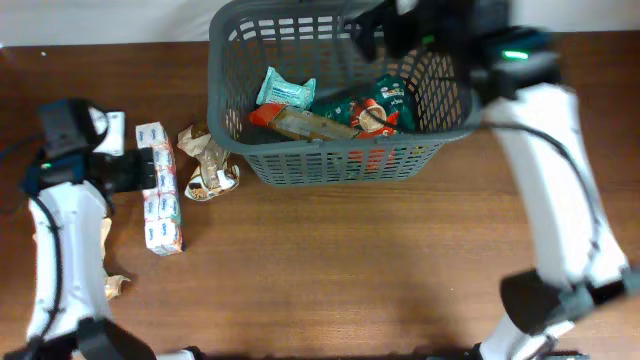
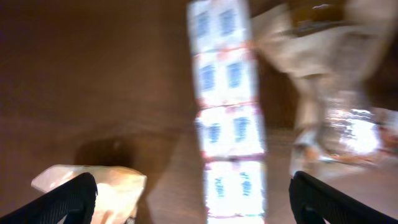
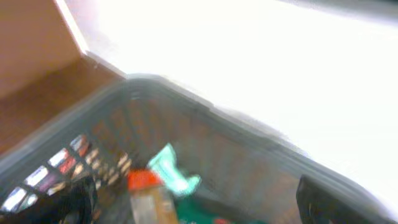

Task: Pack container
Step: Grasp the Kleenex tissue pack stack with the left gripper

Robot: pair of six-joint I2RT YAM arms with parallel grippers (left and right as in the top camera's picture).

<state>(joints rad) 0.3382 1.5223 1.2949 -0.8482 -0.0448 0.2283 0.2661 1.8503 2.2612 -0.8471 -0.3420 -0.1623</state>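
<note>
The robot's left gripper will close around the far half [image 1: 159, 165] [image 2: 227, 82] of the long white and blue multipack, next to the crumpled shiny wrapper pack.
The dark grey lattice container [image 1: 330, 162] stands at the back middle of the table and holds a teal pack [image 1: 285, 92], a brown and orange pack [image 1: 305, 122] and a green pack [image 1: 375, 108]. My right gripper [image 1: 375, 30] is open and empty over the container's far side; its view shows the container wall [image 3: 186, 124] and the teal pack [image 3: 171, 171]. My left gripper [image 1: 150, 168] is open over a long white and blue multipack [image 1: 160, 188], which lies between its fingers in the left wrist view [image 2: 230, 118].
A crumpled shiny wrapper pack [image 1: 208, 165] lies right of the multipack, also in the left wrist view [image 2: 336, 93]. Crumpled pale paper [image 1: 112, 285] lies by the left arm and shows at the left finger [image 2: 93, 183].
</note>
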